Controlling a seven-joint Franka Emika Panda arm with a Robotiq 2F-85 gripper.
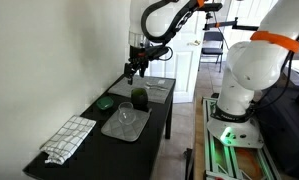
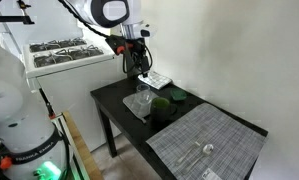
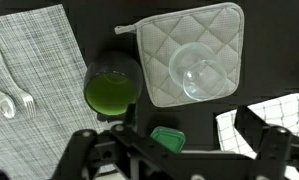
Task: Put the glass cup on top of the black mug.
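Note:
Next, my gripper should go to the glass cup's rim [image 1: 132, 104] [image 3: 185, 84], on the side nearest the black mug, and close there.
The glass cup [image 3: 199, 70] stands upright on a grey quilted pot holder [image 3: 154, 40]; it also shows in both exterior views [image 1: 124, 117] [image 2: 141, 101]. The black mug [image 3: 112, 85], green inside, stands right beside the pot holder on the black table [image 1: 139, 97] [image 2: 161, 108]. My gripper [image 3: 179, 150] [image 1: 137, 68] [image 2: 129, 62] is open and empty. It hangs well above the table, over the mug and cup, and touches neither.
A small square green container lies near the mug. A grey woven placemat [image 3: 29, 50] holds a fork [image 3: 14, 92]. A checkered towel [image 3: 259, 120] lies at one table end [image 1: 69, 138]. A wall runs along the table's far side.

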